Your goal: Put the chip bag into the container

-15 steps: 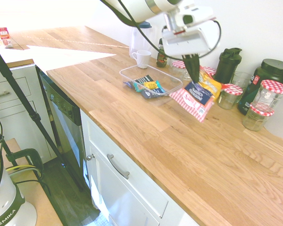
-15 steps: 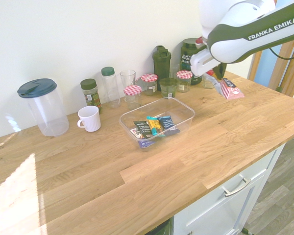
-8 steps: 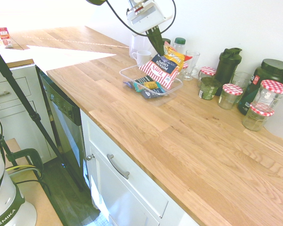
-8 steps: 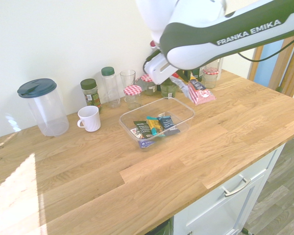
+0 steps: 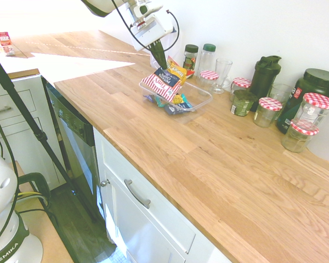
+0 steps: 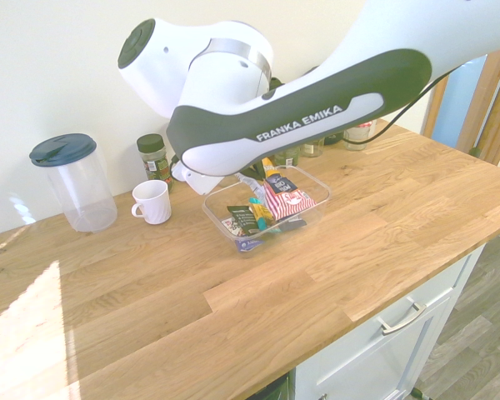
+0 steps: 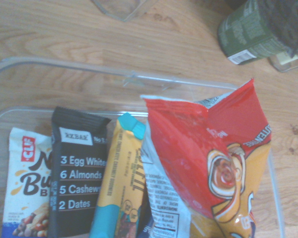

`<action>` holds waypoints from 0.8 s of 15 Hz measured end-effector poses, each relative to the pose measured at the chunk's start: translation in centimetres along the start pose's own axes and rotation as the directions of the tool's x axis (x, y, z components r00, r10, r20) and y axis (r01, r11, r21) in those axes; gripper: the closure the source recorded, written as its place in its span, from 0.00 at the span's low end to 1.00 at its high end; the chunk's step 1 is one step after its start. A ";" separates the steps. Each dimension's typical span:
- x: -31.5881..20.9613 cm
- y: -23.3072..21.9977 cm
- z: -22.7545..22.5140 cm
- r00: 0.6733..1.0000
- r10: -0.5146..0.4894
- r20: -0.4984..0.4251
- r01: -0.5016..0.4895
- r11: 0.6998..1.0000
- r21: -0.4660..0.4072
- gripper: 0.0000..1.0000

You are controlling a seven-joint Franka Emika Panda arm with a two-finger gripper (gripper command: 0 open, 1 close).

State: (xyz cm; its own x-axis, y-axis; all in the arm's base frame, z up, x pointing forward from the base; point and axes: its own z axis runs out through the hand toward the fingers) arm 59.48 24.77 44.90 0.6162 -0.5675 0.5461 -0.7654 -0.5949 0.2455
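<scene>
The robot's gripper should release the chip bag on top of the snack bars (image 5: 170,96) (image 7: 176,206) that lie in the clear container.
The chip bag (image 5: 163,81), red-and-white striped with a dark blue panel and a yellow-orange corner, hangs tilted over the container (image 5: 204,102). My gripper (image 5: 160,63) is shut on the bag's upper edge, just above the container. In the second exterior view the chip bag (image 6: 285,197) sits low inside the outline of the container (image 6: 319,182), over the snack bars. From the wrist, the chip bag (image 7: 213,163) covers the right part of the container (image 7: 64,66). Whether the bag touches the bars below cannot be told.
Several snack bars (image 7: 77,173) lie in the container. Behind it stand a white mug (image 6: 152,202), a clear pitcher with a blue lid (image 6: 71,182), spice jars (image 5: 191,56), a glass (image 5: 222,70), checkered-lid jars (image 5: 268,109) and a dark shaker bottle (image 5: 263,74).
The gripper has carried the chip bag from the counter by the checkered-lid jars across to the container and lowered it over the snack bars.
</scene>
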 end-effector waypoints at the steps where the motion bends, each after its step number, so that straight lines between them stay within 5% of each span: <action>1: -0.4 -0.3 0.4 1.000 -0.004 0.002 0.004 1.000 -0.006 1.00; 12: -1.6 -1.7 5.5 0.999 -0.023 0.024 0.025 0.996 -0.082 1.00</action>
State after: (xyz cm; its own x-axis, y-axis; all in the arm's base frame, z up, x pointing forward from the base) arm 60.80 23.57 39.25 0.6382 -0.5669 0.5209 -0.7622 -0.5607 0.3237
